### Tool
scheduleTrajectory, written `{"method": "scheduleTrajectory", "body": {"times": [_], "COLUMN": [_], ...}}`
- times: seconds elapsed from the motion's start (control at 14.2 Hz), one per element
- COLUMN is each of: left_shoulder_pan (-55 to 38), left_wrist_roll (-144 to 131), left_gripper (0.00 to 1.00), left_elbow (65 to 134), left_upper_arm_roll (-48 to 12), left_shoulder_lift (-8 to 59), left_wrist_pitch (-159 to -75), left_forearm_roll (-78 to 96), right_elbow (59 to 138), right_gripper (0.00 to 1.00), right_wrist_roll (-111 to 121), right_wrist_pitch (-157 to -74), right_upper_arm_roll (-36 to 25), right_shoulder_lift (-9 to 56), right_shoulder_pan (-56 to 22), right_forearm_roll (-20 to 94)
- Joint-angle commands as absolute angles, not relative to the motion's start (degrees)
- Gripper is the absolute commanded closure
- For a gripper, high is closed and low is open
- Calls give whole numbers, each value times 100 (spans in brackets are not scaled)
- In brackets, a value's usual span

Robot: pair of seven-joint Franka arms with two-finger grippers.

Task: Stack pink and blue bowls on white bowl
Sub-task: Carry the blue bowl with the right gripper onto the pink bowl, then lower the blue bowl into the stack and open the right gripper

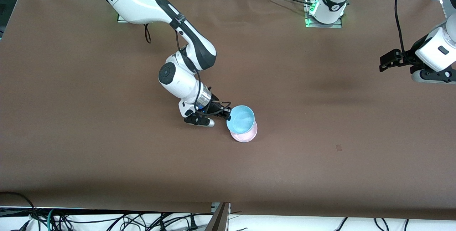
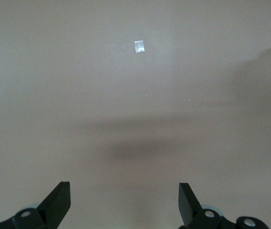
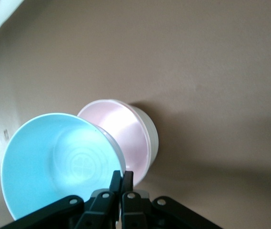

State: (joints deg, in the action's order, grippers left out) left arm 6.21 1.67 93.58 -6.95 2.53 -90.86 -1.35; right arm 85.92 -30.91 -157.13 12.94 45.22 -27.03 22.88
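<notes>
Next, I let go of the blue bowl with my right gripper inside the pink bowl (image 1: 243,128) (image 3: 115,141), so that it sits nested on top of the stack.
My right gripper (image 1: 227,114) (image 3: 124,175) is shut on the rim of the blue bowl (image 1: 241,118) (image 3: 54,162). It holds the bowl tilted, just above and partly over the pink bowl (image 1: 246,136) (image 3: 118,129). The pink bowl sits nested in the white bowl (image 3: 153,138) on the table's middle; only the white bowl's outer wall shows, in the right wrist view. My left gripper (image 1: 383,64) (image 2: 125,200) waits open over the left arm's end of the table, with nothing between its fingers.
A small patch of tape (image 1: 338,148) (image 2: 139,46) lies on the brown table cover (image 1: 107,134), toward the left arm's end from the bowls. Cables hang along the table edge nearest the front camera.
</notes>
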Motion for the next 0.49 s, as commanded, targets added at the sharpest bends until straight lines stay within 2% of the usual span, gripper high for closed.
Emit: {"method": "scheduleTrajectory", "body": {"times": [0.0,0.42], "left_shoulder_pan": [677,694], "left_wrist_roll": [308,316], "left_gripper": [0,0], "left_elbow": [9149,9167], "left_upper_arm_roll": [-729,-721], "left_shoulder_lift": [352,343], "left_wrist_pitch": [-9026,-8983], "left_forearm_roll": [-132,-132], "right_elbow": [8236,8227], "right_gripper": [100,100], "right_wrist_roll": [-3059,-3067], "right_wrist_pitch": [-15899,-15917], "right_upper_arm_roll": [1248,1143], "right_shoulder_lift": [4808,4913], "right_shoulder_pan": [-2795,-2821], "right_forearm_roll": [2329,2154]}}
